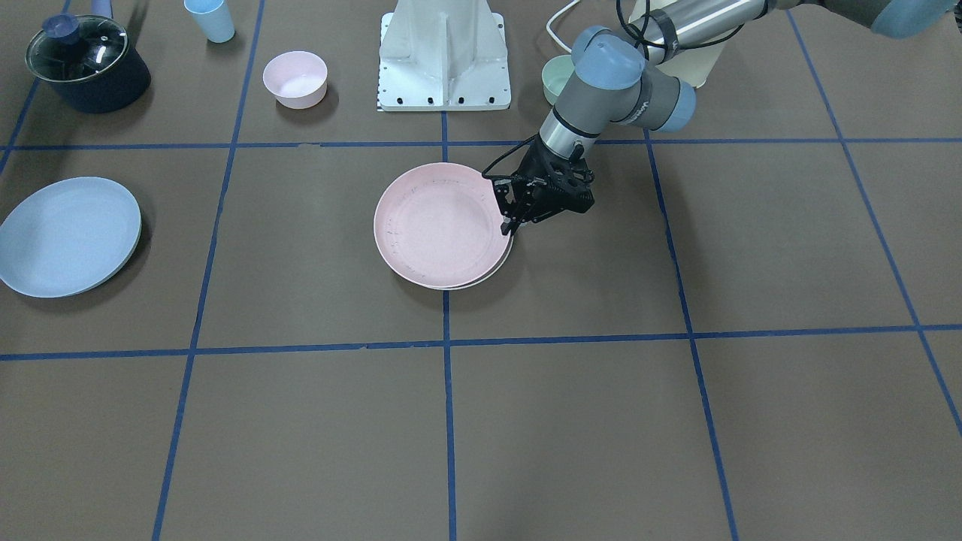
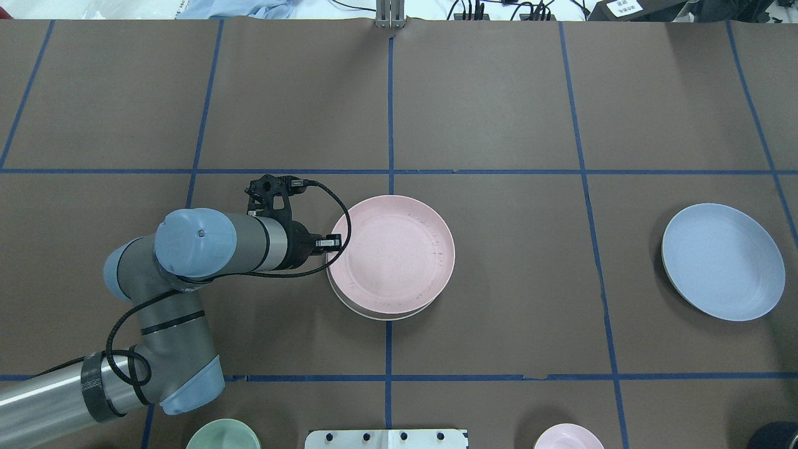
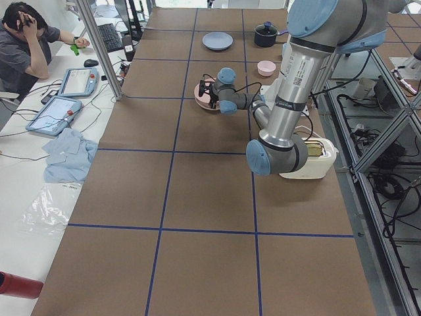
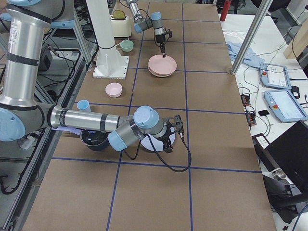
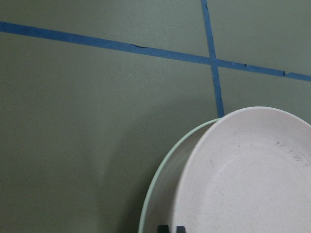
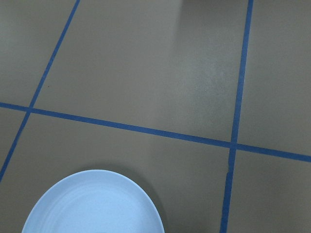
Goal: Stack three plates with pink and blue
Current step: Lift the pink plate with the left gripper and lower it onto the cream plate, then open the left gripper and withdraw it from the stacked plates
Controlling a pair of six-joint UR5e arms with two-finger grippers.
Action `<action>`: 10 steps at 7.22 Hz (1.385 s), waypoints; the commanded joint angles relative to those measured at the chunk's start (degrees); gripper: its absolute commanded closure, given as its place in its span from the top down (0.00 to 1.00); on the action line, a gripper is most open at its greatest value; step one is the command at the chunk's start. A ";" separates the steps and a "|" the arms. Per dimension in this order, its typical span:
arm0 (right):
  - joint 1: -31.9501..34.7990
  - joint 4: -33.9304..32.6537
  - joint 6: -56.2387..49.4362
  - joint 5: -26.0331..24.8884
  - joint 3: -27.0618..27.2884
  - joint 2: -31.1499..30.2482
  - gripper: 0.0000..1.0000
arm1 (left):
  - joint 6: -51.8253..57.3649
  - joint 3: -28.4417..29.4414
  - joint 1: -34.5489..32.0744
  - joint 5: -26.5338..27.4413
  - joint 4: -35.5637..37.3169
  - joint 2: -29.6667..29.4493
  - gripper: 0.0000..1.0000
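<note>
Next, I lower my right gripper to the blue plate's outer rim point(image 1: 3, 229), on the side farthest from the pink plate, and close it there.
A pink plate point(image 1: 440, 222) lies slightly off-centre on a pale greenish-white plate point(image 1: 490, 275) at the table's middle. My left gripper point(image 1: 511, 224) is at the pink plate's rim on the robot's left, fingers close together, and seems shut on that rim. The left wrist view shows both plates point(image 5: 243, 174) and dark fingertips point(image 5: 163, 228) at its bottom edge. A blue plate point(image 1: 68, 237) lies alone far to the robot's right. My right gripper point(image 4: 177, 126) hovers beside the blue plate point(image 6: 95, 204), beyond its edge on the robot's right; I cannot tell whether it is open or shut.
A dark pot with a glass lid point(image 1: 86, 60), a blue cup point(image 1: 210, 19) and a pink bowl point(image 1: 295, 77) stand near the robot's base point(image 1: 443, 56) on its right. A green bowl point(image 1: 555, 79) and a white toaster point(image 3: 306, 158) are on its left.
</note>
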 commanded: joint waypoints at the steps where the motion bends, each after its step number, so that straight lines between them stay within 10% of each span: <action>1: 0.00 0.00 0.00 -0.05 -0.05 0.00 1.00 | 0.16 0.04 0.29 0.22 -0.01 0.01 0.46; 2: 0.00 0.00 0.00 -0.06 -0.05 0.00 1.00 | 0.68 -0.05 0.29 0.30 -0.10 0.01 0.99; 7: -1.83 0.78 6.03 -0.05 -0.14 -0.79 1.00 | 12.16 -9.86 -3.48 -0.57 2.70 7.27 1.00; 10: -11.73 12.17 18.41 -8.70 -0.66 -4.12 1.00 | 28.15 -12.18 -15.32 -10.75 3.94 12.74 1.00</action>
